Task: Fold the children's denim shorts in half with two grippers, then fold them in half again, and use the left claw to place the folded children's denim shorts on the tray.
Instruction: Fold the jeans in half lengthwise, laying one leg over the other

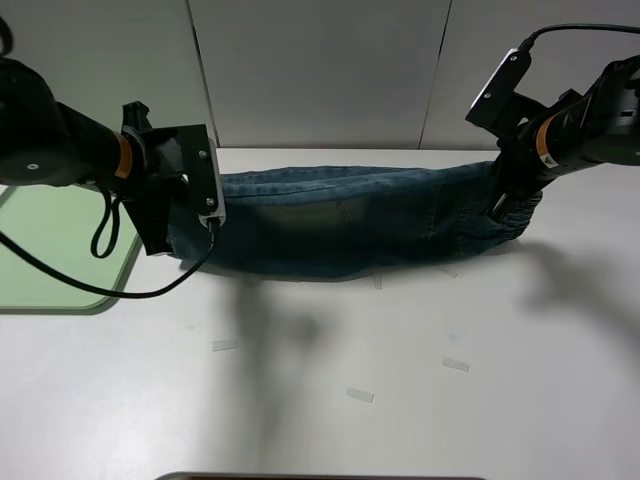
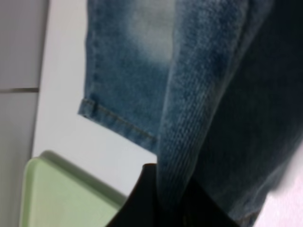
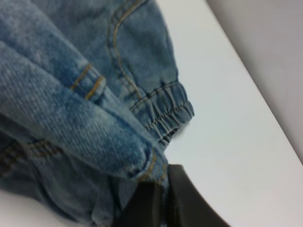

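Note:
I need to use my right gripper to set free the waistband end of the denim shorts, now stretched above the table, on the white table just before the grey panelled wall (image 1: 503, 198).
The children's denim shorts (image 1: 350, 220) hang stretched between my two grippers above the white table, sagging in the middle with the lower edge near the tabletop. My left gripper (image 1: 190, 215) is shut on the leg-hem end; the left wrist view shows denim (image 2: 189, 94) pinched between the black fingers (image 2: 142, 203). On the other side, my right gripper (image 1: 505, 195) is shut on the waistband end, where the gathered elastic waistband (image 3: 168, 113) hangs beside the black fingers (image 3: 142, 203). The pale green tray (image 1: 50, 250) lies at the far left, under the left arm.
Small bits of clear tape (image 1: 360, 395) lie on the white table in front of the shorts. A grey panelled wall (image 1: 320, 70) stands behind the table. A black cable (image 1: 110, 260) loops down from the left arm over the tray's edge.

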Tool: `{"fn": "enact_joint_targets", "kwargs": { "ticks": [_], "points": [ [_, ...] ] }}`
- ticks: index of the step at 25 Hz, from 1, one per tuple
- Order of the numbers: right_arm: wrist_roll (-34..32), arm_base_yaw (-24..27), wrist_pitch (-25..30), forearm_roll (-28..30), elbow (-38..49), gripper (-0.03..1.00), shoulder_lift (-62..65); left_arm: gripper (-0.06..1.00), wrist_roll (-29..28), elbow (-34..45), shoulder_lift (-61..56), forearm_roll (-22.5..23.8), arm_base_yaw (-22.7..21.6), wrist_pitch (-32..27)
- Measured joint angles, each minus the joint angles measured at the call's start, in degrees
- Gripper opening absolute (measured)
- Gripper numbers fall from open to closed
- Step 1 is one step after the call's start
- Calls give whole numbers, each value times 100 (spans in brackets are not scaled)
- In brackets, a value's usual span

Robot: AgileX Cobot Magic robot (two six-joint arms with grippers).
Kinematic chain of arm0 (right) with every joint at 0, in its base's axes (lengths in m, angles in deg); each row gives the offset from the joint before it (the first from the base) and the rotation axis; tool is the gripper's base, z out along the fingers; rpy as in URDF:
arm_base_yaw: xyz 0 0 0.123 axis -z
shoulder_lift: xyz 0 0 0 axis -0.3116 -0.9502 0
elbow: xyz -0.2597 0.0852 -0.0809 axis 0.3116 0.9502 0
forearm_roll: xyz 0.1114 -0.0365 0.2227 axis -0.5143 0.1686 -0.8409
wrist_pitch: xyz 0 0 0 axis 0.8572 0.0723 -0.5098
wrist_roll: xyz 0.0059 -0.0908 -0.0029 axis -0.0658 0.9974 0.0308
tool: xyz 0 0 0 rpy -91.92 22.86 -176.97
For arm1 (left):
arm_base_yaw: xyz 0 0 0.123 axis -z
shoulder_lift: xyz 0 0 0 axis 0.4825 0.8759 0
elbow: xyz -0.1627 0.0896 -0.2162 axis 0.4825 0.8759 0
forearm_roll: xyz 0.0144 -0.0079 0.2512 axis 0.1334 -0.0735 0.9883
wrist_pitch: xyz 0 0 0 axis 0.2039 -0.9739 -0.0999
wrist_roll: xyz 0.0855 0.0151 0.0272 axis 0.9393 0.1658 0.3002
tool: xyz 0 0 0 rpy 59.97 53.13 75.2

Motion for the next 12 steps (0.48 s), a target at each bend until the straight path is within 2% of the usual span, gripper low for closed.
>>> {"fn": "enact_joint_targets", "kwargs": {
  "ticks": [8,12],
  "points": [
    [-29,312,13,160,-330,-3,-171,3,-6,-820,738,-25,0,-36],
    [-71,576,-253,142,-361,-3,-184,3,-6,-1058,960,-25,0,0]
  ]
}}
